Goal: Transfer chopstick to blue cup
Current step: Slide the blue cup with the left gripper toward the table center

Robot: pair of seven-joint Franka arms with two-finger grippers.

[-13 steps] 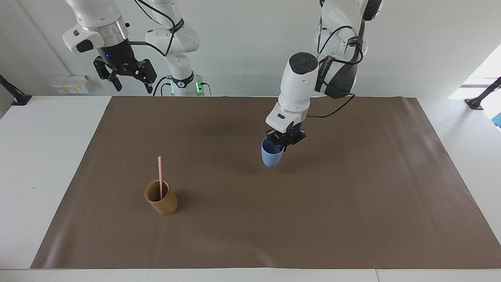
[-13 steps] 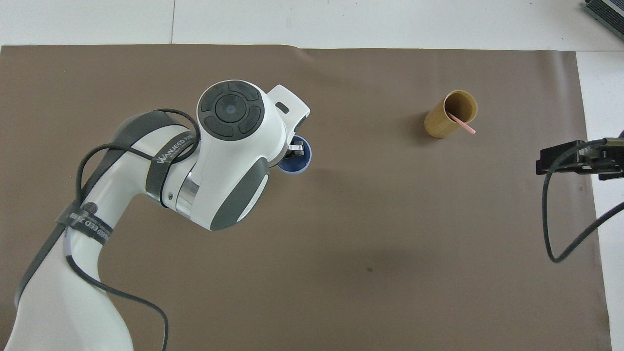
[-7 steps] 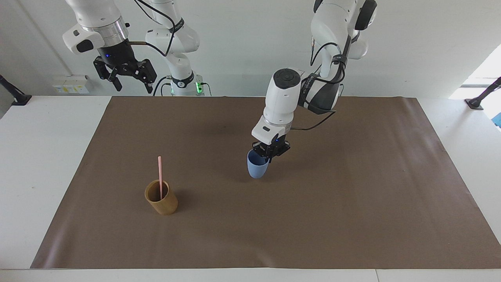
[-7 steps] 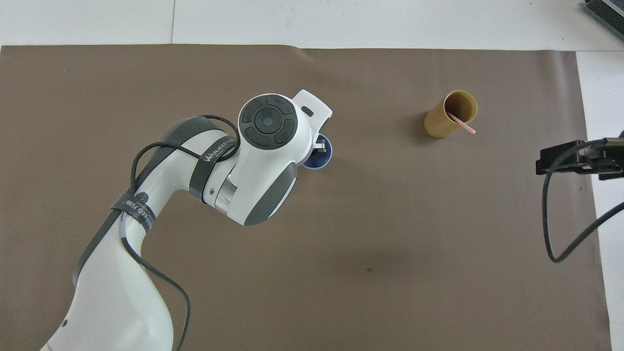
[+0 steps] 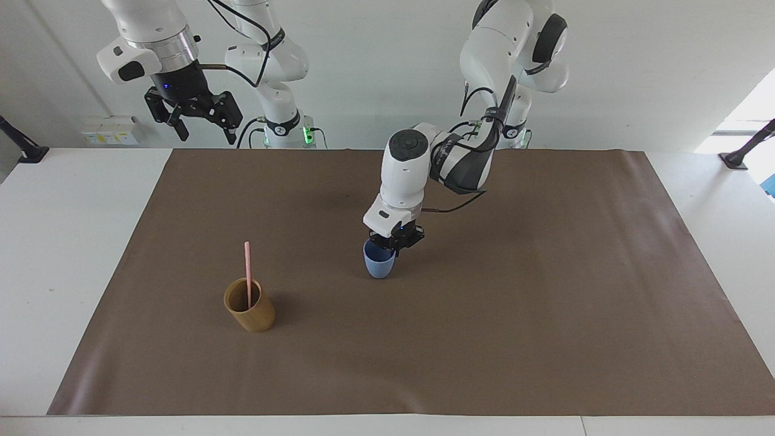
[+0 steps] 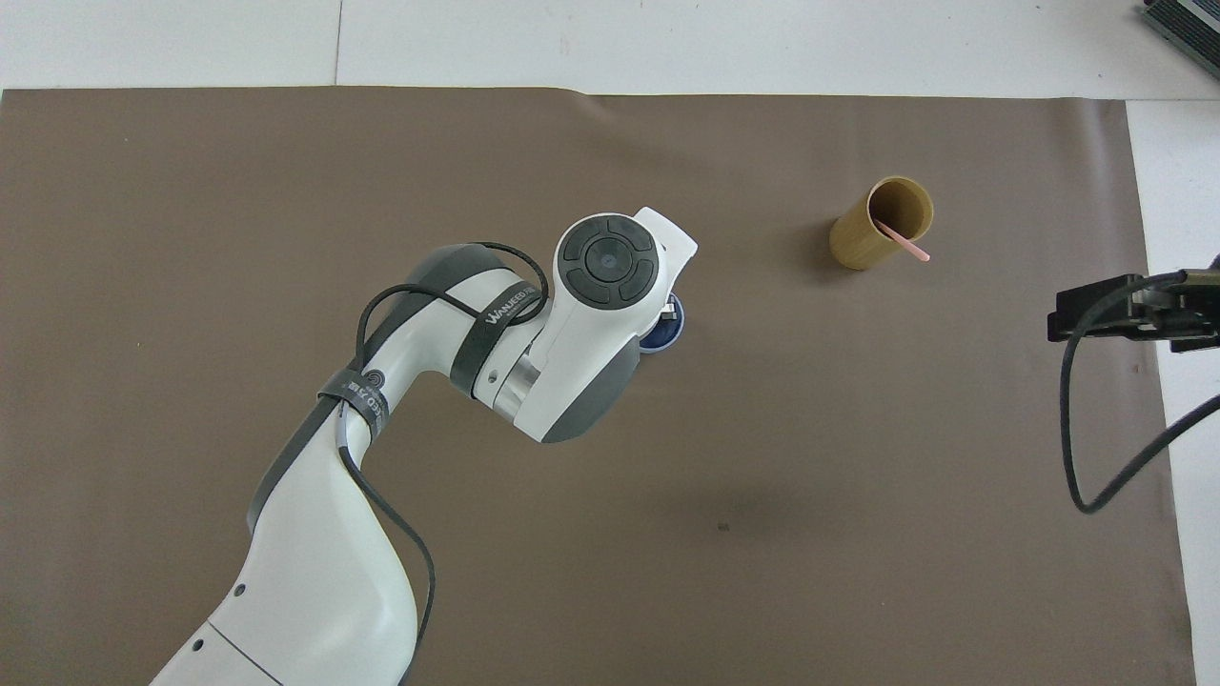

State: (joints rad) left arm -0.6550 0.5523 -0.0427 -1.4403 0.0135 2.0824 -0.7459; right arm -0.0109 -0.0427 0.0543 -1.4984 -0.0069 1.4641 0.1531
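Note:
The pale-pink chopstick is next for my right gripper, which should go to it and close on the chopstick's upper end (image 6: pixel 924 255), sticking out above the wooden cup's rim.
The blue cup (image 5: pixel 379 261) hangs upright from my left gripper (image 5: pixel 390 244), which is shut on its rim, low over the middle of the brown mat; I cannot tell whether its base touches the mat. From overhead the left wrist covers most of the blue cup (image 6: pixel 671 332). The pale-pink chopstick (image 5: pixel 247 271) stands in a tan wooden cup (image 5: pixel 250 312) toward the right arm's end of the table, and it leans on the wooden cup's rim (image 6: pixel 898 205). My right gripper (image 5: pixel 201 126) is open and empty, raised by its base, waiting.
A brown mat (image 5: pixel 545 303) covers most of the white table (image 5: pixel 66 242). A black cable (image 6: pixel 1077 410) loops down from the right gripper at the mat's edge. Nothing else stands on the mat.
My left arm has carried the blue cup toward the wooden cup and lowered it closer to the mat. The right arm, the chopstick and the wooden cup have not moved.

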